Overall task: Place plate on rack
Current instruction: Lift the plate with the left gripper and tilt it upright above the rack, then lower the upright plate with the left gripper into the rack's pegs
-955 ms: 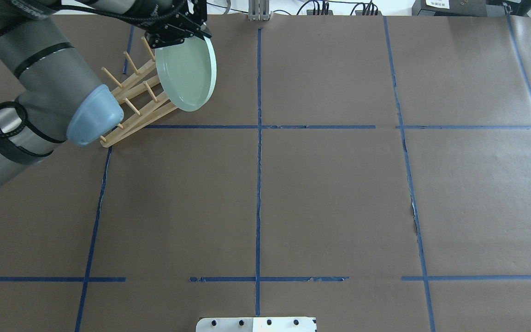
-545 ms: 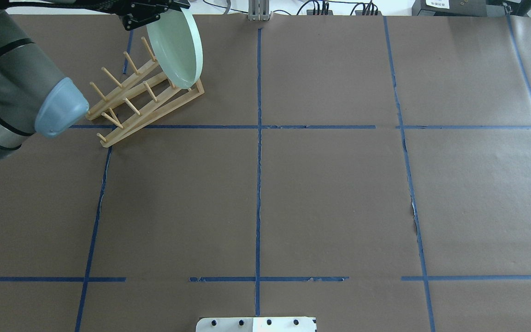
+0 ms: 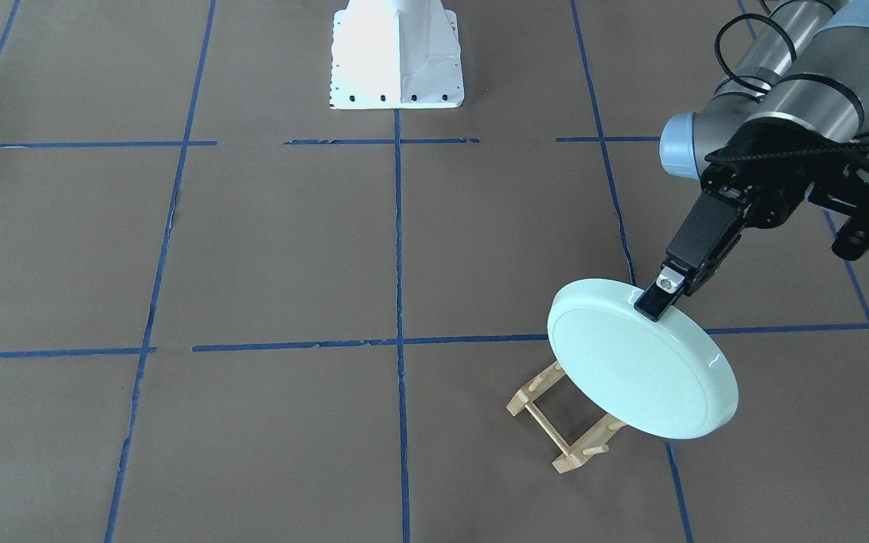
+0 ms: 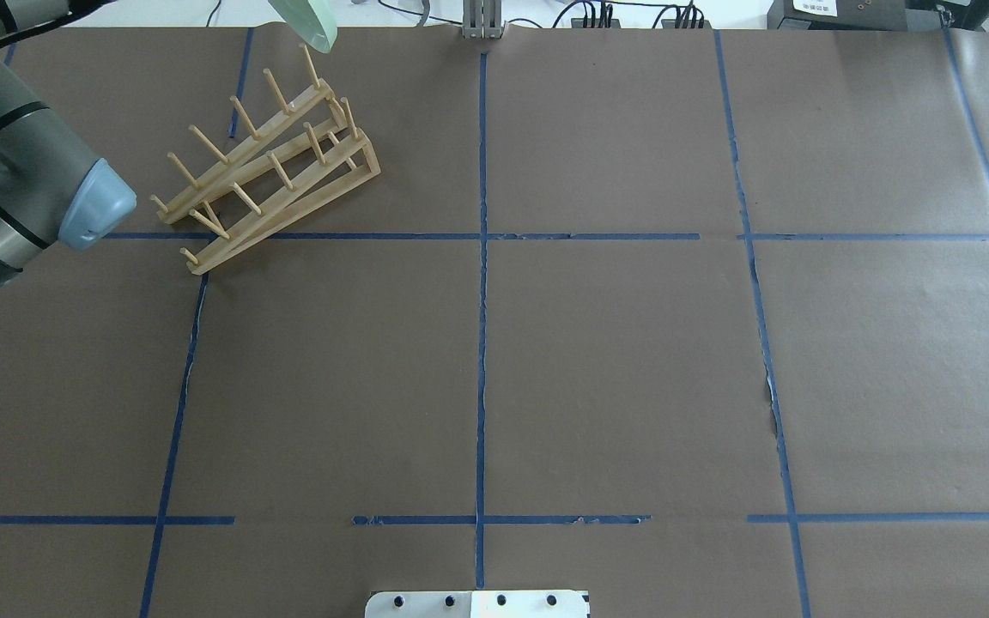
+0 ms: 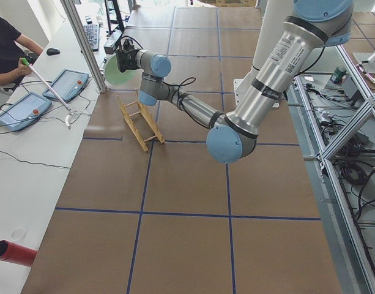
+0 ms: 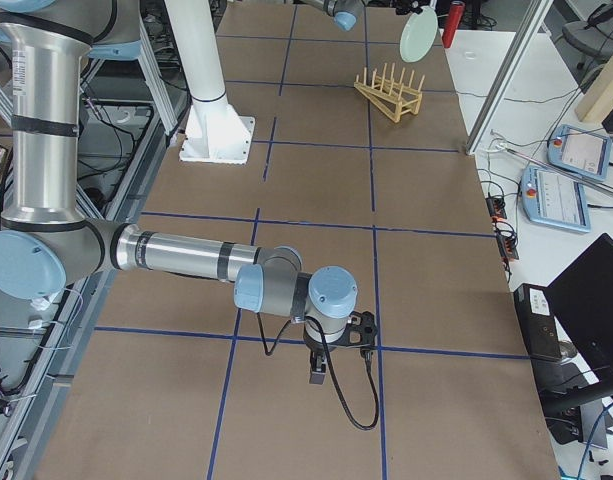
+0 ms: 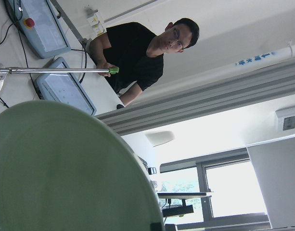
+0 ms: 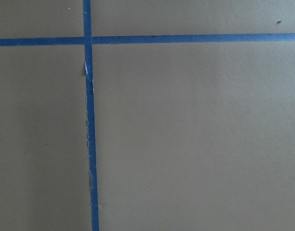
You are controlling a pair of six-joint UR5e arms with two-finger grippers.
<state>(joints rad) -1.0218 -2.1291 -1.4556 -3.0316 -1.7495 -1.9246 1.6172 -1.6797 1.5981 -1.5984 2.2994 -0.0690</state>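
Note:
The left gripper needs to release the plate on edge in the light-wood rack's slot [image 3: 586, 403] beside its exposed end pegs.
My left gripper [image 3: 653, 303] is shut on the rim of the pale mint-green plate [image 3: 642, 362]. It holds the plate tilted on edge in the air, above the far end of the light-wood rack [image 3: 555, 426] and clear of it. In the overhead view only the plate's lower edge [image 4: 312, 24] shows at the top, beyond the rack [image 4: 267, 163]. The plate [image 7: 65, 168] fills the lower left of the left wrist view. My right gripper [image 6: 326, 362] hangs low over the table, far from the rack; I cannot tell whether it is open or shut.
The rack lies at an angle near the table's far left corner. The robot's white base [image 3: 397, 56] stands mid-table at the near side. An operator [image 7: 142, 53] sits past the far edge with teach pendants [image 5: 68, 82]. A red cylinder [image 5: 13, 252] lies on the side bench.
My left arm has lifted the plate up and away from the rack's pegs toward the table's far edge. The arm's elbow has drawn back to the left. The rack has stayed put.

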